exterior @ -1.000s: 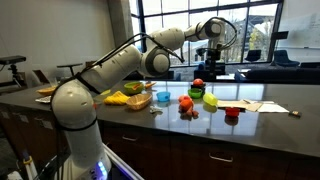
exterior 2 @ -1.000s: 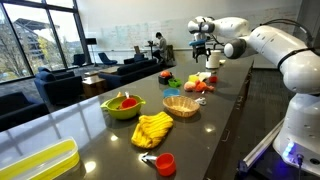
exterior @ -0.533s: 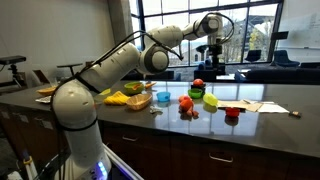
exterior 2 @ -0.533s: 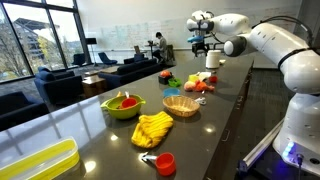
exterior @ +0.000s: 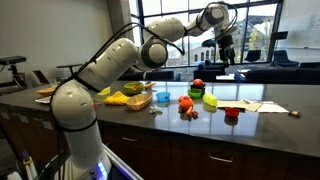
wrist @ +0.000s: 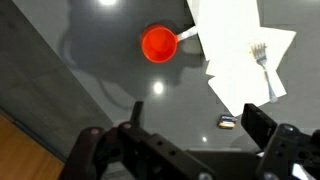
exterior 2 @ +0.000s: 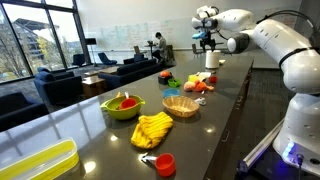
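I will next close my gripper on the tan paper sheet's edge (exterior: 220,103) beside the yellow cup.
My gripper (exterior: 225,45) hangs high above the dark counter (exterior: 270,95), open and empty. It also shows in an exterior view as the gripper (exterior 2: 207,38) near the counter's far end. In the wrist view the gripper (wrist: 195,135) has its two fingers wide apart with nothing between them. Far below lies a red cup (wrist: 157,43) seen from above, next to tan and white paper sheets (wrist: 235,50) with a fork (wrist: 260,52) on them. A small dark and yellow item (wrist: 228,122) lies nearest the fingers. The red cup (exterior: 232,114) stands beside the paper sheets (exterior: 255,105).
On the counter are an orange fruit (exterior: 186,102), a green cup (exterior: 210,100), a wicker basket (exterior 2: 181,106), a green bowl (exterior 2: 122,105), a yellow cloth (exterior 2: 153,128), another red cup (exterior 2: 165,162) and a yellow bin (exterior 2: 35,162). The counter edge (wrist: 30,125) crosses the lower left.
The arm has risen a little and swung along the counter toward the red cup and papers. The jaws have stayed open.
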Tool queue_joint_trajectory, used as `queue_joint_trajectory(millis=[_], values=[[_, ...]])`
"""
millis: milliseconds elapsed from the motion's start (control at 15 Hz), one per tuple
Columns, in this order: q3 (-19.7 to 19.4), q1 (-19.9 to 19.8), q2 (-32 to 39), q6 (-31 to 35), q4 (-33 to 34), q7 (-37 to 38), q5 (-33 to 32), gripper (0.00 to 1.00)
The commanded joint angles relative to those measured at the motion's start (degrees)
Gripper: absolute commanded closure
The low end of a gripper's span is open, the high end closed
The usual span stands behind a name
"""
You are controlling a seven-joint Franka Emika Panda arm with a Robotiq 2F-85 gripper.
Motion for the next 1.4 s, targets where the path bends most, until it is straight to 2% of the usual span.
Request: queue_joint_trajectory(millis=[0, 267, 467, 533, 600, 667, 733, 867, 933, 1000, 1067, 1133, 1200, 1267, 1333], values=[[0.6, 0.6, 4.6, -7.6, 1.3, 4.6, 0.3, 0.00], [2.9, 1.8, 9.2, -15.5, 1.9, 7.6, 2.4, 0.00], [4.1, 2.5, 12.3, -16.5, 3.6, 10.9, 3.6, 0.00], [4.1, 3.2, 9.7, -13.1, -2.4, 12.1, 3.7, 0.00], [4.0, 3.2, 10.6, -11.5, -1.9, 13.6, 3.9, 0.00], [3.9, 2.7, 14.5, -12.5, 4.5, 15.1, 3.7, 0.00], [3.3, 2.9, 11.8, -8.0, -1.4, 17.0, 3.5, 0.00], [2.6, 2.3, 13.1, -2.5, -1.1, 20.6, 3.0, 0.00], [2.4, 1.4, 17.4, -2.1, 5.0, 22.4, 2.5, 0.00], [1.8, 1.8, 15.0, 3.4, -1.4, 24.0, 2.2, 0.00], [1.5, 1.5, 15.9, 5.8, -1.8, 25.5, 2.0, 0.00], [1.6, 0.6, 20.4, 5.4, 4.4, 26.8, 1.9, 0.00], [1.6, 0.3, 21.3, 6.9, 4.2, 28.2, 1.9, 0.00], [1.2, 0.9, 18.8, 11.2, -2.5, 29.5, 2.0, 0.00], [1.0, 1.1, 19.8, 12.8, -2.6, 30.8, 1.9, 0.00]])
